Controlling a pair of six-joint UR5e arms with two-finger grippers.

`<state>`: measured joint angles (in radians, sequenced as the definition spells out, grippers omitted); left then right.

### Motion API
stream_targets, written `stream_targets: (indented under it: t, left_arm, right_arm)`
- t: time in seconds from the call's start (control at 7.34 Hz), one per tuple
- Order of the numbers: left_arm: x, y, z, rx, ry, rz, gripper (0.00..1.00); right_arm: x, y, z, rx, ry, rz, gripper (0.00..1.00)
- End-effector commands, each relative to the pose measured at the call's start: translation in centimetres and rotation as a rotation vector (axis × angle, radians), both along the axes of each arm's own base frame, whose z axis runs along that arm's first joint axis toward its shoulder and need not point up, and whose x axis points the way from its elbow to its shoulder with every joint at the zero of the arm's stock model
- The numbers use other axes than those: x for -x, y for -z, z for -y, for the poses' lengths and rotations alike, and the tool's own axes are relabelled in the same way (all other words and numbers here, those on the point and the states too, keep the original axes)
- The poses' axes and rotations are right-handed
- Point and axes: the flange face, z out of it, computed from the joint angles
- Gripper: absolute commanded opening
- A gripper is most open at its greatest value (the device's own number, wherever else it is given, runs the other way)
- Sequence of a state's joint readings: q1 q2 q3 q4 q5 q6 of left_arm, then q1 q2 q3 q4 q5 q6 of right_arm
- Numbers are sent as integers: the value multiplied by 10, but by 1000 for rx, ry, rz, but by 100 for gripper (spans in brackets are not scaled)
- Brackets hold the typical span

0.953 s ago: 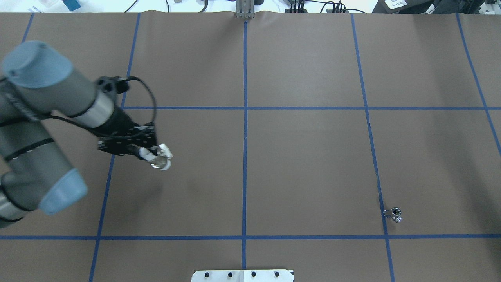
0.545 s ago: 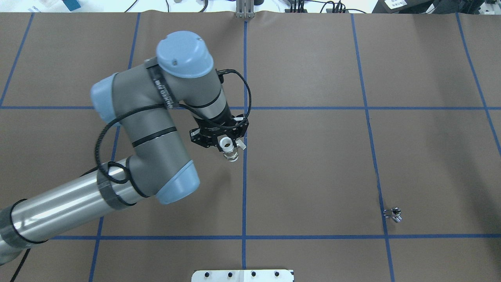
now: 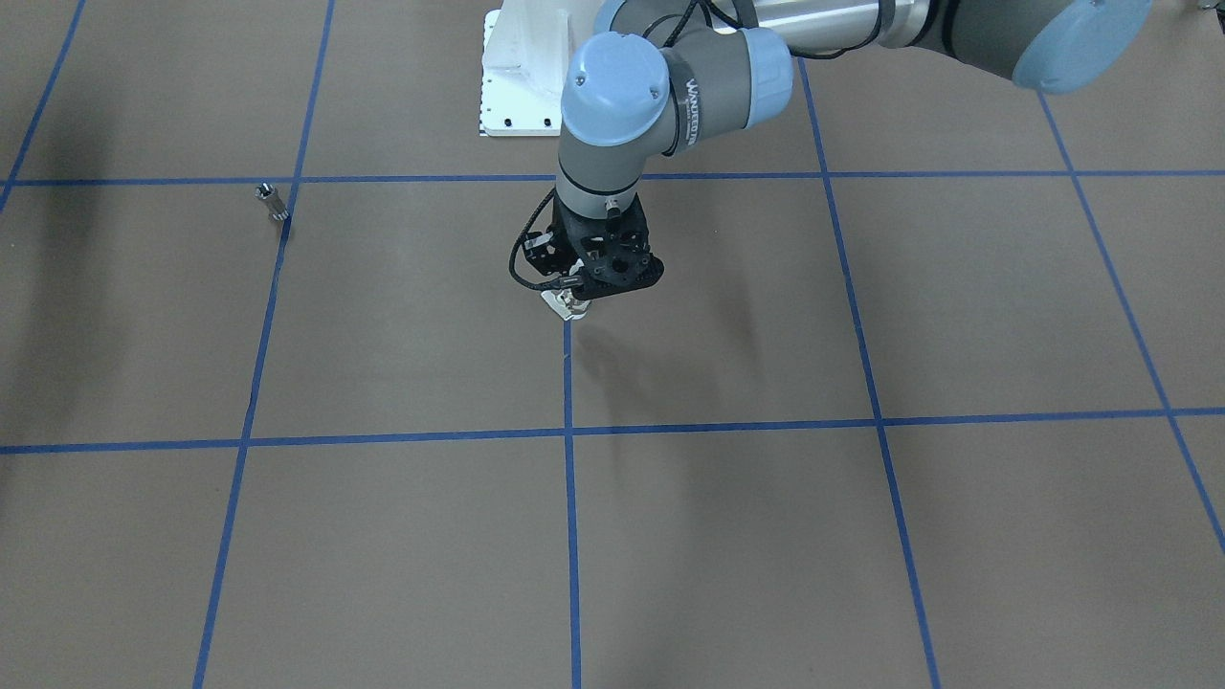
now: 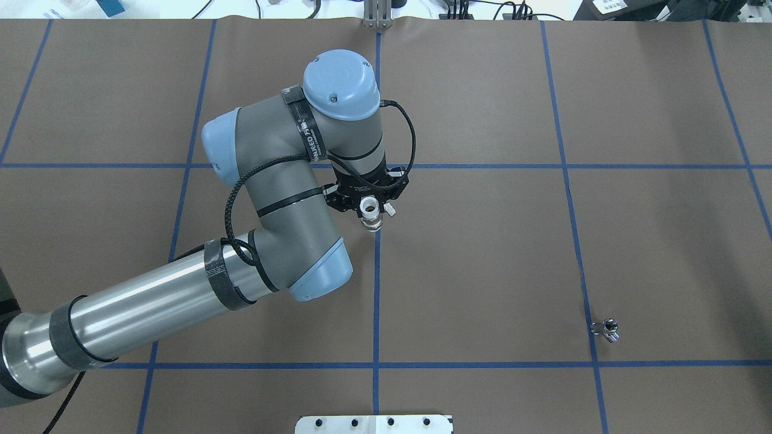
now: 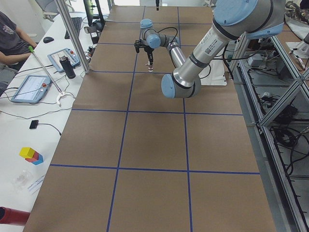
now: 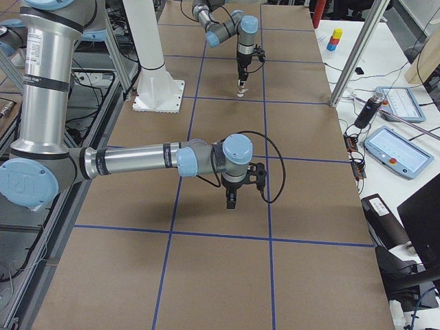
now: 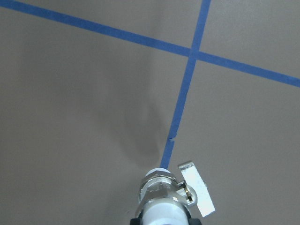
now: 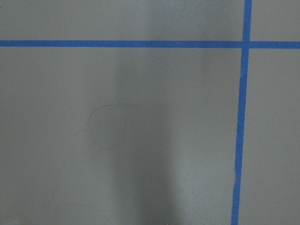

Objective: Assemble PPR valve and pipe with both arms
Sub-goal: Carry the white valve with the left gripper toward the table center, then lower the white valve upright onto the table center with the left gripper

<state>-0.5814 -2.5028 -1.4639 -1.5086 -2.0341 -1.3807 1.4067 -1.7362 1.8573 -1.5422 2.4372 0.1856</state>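
Note:
The robot's left gripper will release the white PPR valve on the middle blue line [image 3: 567, 332] [image 7: 163, 167], between its crossing and the white pedestal.
My left gripper [image 4: 368, 206] is shut on the white PPR valve [image 4: 371, 222] and holds it upright, open collar up, low over the table's middle blue line. In the left wrist view the valve [image 7: 164, 200] fills the bottom edge, its flat handle [image 7: 197, 187] sticking out to the right. The pipe [image 4: 606, 330], a small silvery stub, lies alone at the near right beside a blue line, and shows as the pipe [image 3: 273, 202] in the front view. My right gripper [image 6: 232, 201] hangs over bare table in the right side view only; I cannot tell whether it is open or shut.
Brown table paper [image 4: 482, 253] carries a blue tape grid. The white bolted pedestal [image 4: 374, 424] sits at the near middle edge. The left arm's elbow [image 4: 313, 265] spans the left-centre cells. A seated person [image 5: 12, 38] and tablets are at a side bench.
The left arm has swung from the left cell to the middle line, carrying the valve and turning it upright. The pipe has not moved.

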Motion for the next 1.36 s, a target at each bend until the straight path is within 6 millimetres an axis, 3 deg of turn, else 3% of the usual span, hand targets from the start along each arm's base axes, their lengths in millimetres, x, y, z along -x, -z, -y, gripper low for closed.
stream_targets:
  t: [0.0, 0.95, 1.09, 1.23]
  left_arm:
    - [-12, -3, -1, -22, 0, 20, 0]
    - [-22, -6, -4, -17, -4, 21, 0]
    - [-23, -7, -4, -16, -4, 22, 10]
    - [-24, -7, -5, -16, -6, 22, 27]
  right_arm:
    - [0, 0, 1, -1, 0, -1, 99]
    - [1, -3, 0, 4, 2, -2, 99]
    - [1, -3, 1, 4, 2, -4, 99]
    - [1, -3, 0, 3, 5, -4, 99]
